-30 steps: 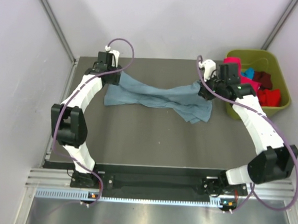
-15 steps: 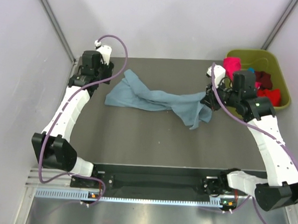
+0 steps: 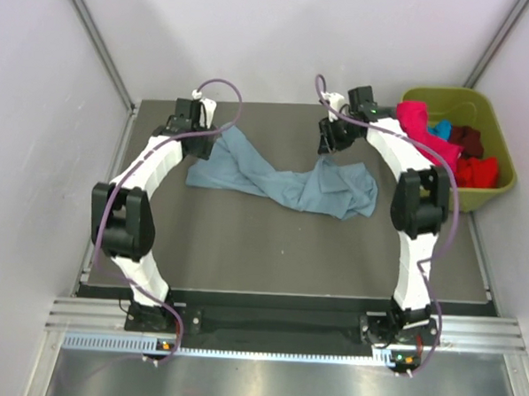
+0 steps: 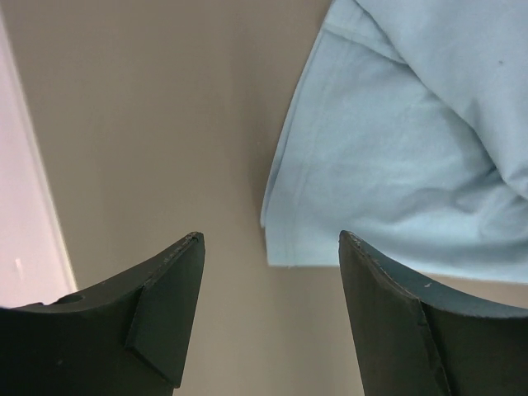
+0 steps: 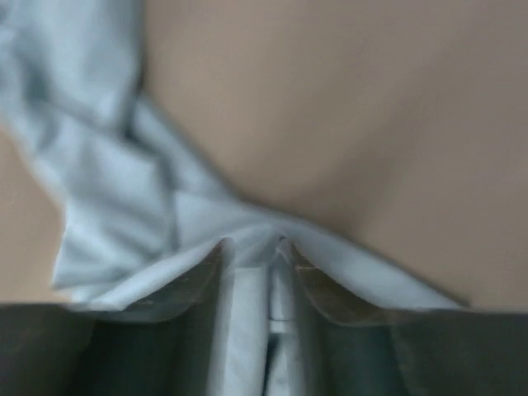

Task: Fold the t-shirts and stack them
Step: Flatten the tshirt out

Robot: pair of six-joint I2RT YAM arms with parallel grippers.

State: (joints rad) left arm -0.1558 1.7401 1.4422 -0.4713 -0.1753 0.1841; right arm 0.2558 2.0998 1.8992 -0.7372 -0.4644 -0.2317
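Note:
The far end [image 3: 217, 140] [image 4: 332, 20] of the grey-blue t-shirt's short edge below it, where the long fold begins, will be gripped by my left gripper.
The large grey-blue t-shirt [image 3: 287, 181] lies rumpled in a long band across the far half of the table. My left gripper [image 3: 201, 146] is open and empty just above its left end; the left wrist view shows the shirt [image 4: 396, 148] with its hem corner between my open left gripper [image 4: 269, 241]. My right gripper [image 3: 330, 149] is letting go of a raised fold of the shirt's right part; the right wrist view shows that gripper [image 5: 252, 247] opening at the cloth [image 5: 124, 190]. Pink [image 3: 418, 117], turquoise [image 3: 440, 129], maroon [image 3: 467, 138] and red [image 3: 479, 171] shirts lie in the bin.
The olive-green bin [image 3: 447, 95] stands at the far right, on the table's corner. The dark table [image 3: 271, 243] has side walls to the left and right and a back wall close behind the shirt.
My left gripper swung out to the left, then came back over the shirt's left end. My right gripper carried its pinched fold left and away from me, bunching the shirt's right part.

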